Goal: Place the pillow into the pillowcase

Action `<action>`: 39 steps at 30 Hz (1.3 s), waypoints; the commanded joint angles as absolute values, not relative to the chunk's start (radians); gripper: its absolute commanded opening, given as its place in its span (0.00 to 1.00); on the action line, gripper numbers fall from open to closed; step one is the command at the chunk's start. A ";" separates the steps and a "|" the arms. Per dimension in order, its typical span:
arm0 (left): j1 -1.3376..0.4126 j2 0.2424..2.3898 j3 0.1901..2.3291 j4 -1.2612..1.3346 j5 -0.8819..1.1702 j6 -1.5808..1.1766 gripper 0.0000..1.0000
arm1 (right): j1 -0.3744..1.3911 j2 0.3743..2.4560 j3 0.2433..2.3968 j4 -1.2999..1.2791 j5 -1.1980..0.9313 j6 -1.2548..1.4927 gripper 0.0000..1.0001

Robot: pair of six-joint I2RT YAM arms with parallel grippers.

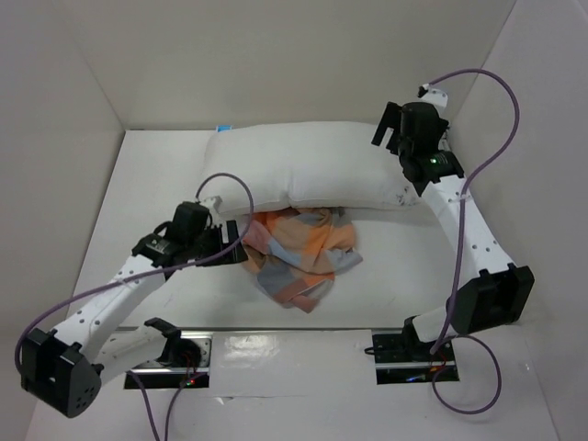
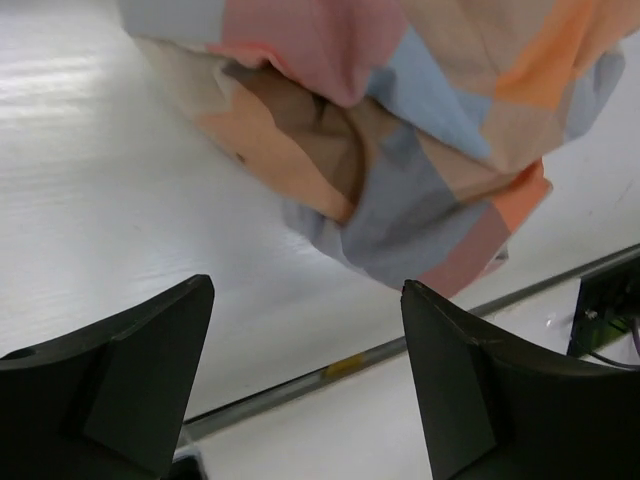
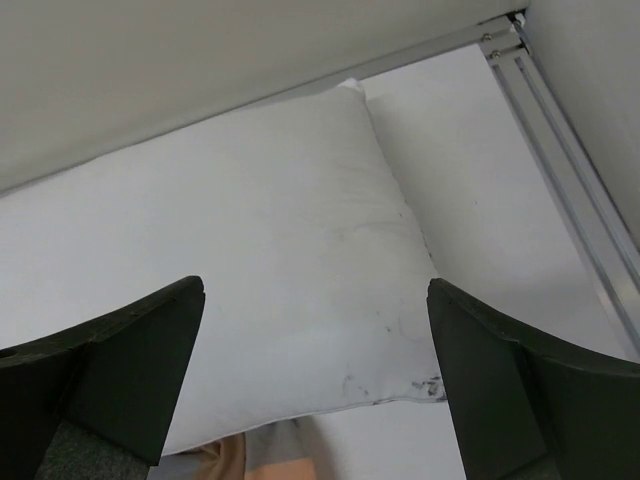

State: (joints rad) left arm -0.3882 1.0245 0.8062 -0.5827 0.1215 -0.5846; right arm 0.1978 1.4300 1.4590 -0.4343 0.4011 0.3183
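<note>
My left gripper needs to next close on the grey patch at the near edge [image 1: 275, 281] [image 2: 366, 236] of the checked pillowcase, next to the pillowcase's loose pink corner.
The plump white pillow [image 1: 303, 175] lies across the back of the table, with small dark specks near its right front corner [image 3: 425, 385]. In front of it the checked orange, blue and grey pillowcase [image 1: 299, 253] lies crumpled, and its back edge tucks under the pillow's front edge. My left gripper [image 1: 225, 237] is open just left of the pillowcase [image 2: 400, 130], above the tabletop, with nothing between its fingers [image 2: 308, 290]. My right gripper [image 1: 388, 129] hovers open over the pillow's right end [image 3: 260, 250] and holds nothing [image 3: 315, 290].
White walls enclose the table on the left, back and right. A metal rail [image 1: 303, 335] runs along the near edge between the arm bases, and another rail [image 3: 570, 170] follows the right wall. A small blue item [image 1: 223, 128] sits behind the pillow's left corner.
</note>
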 commanded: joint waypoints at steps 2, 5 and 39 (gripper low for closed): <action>-0.454 1.001 0.681 -0.365 0.205 -0.732 0.90 | 0.256 1.446 1.526 -0.428 0.347 0.226 1.00; -0.511 1.113 0.653 -0.244 0.287 -0.768 0.90 | 0.319 1.502 1.568 -0.478 0.322 0.203 1.00; -0.082 1.296 1.854 -0.764 0.111 -0.586 0.00 | 0.344 1.738 1.688 -0.503 0.500 0.278 0.00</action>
State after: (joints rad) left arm -0.2066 1.2446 1.7931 -0.7410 0.1654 -0.5362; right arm 0.3428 1.8511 1.7840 -0.5434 0.4065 0.2836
